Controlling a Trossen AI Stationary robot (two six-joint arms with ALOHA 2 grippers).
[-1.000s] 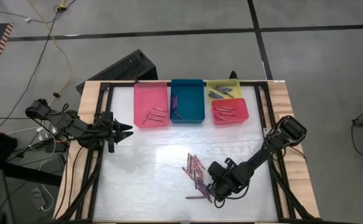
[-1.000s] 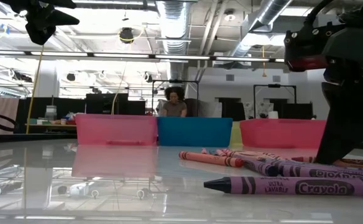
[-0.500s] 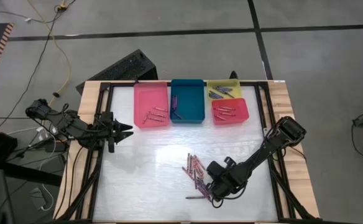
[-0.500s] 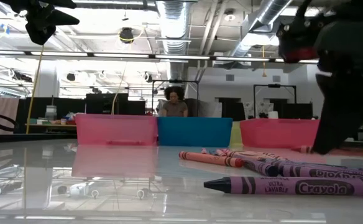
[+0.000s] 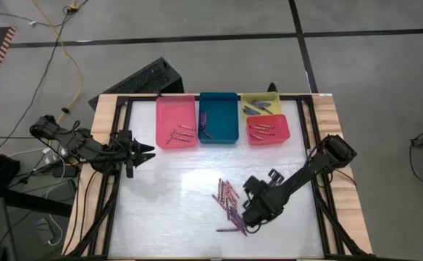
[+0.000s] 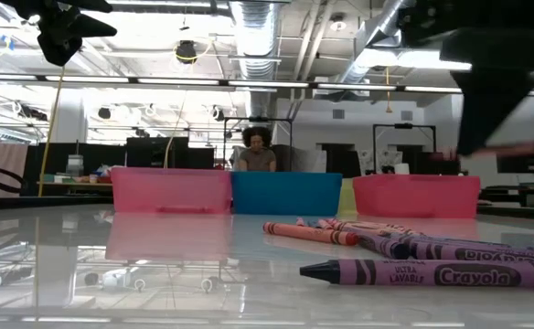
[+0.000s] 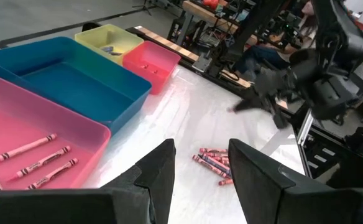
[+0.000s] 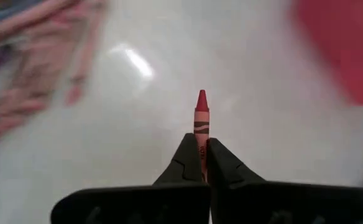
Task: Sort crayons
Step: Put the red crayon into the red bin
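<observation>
My right gripper is going inside the red tray (image 5: 266, 134). It will let go of the red crayon, now hanging above the table's near part, there, beside the crayons lying in it.
A red crayon (image 8: 201, 115) is between the shut fingers of my right gripper (image 8: 202, 155), which hangs above the table's near right part (image 5: 249, 216). Just left of it lies a loose pile of pink, red and purple crayons (image 5: 228, 197), flat on the white table, with one purple crayon (image 5: 229, 230) nearer the front edge. At the table's left edge my left gripper (image 5: 145, 152) waits in the air, open (image 7: 200, 163). Pink (image 5: 175, 109), teal (image 5: 219, 136), yellow (image 5: 271, 96) and red (image 5: 284, 130) trays stand along the far edge, each with a few crayons. My right gripper pinches the red crayon's wrapped shaft (image 8: 201, 140), toward its pointed end, between the two fingertips. The fingers slant down from the table's right side. The pointed end (image 8: 201, 96) sticks out past the fingertips. In the low view the crayon (image 6: 518, 146) hangs clear of the table.
A black frame (image 5: 117, 181) edges the white table top (image 5: 168, 203), with wooden strips outside it. Bare table lies between the pile and the trays. In the low view a seated person (image 6: 256, 151) shows behind the trays in the room beyond.
My right gripper has risen from the table beside the pile, tipping less steeply downward. It stays shut on the red crayon, which has come up off the table and now hangs clear.
</observation>
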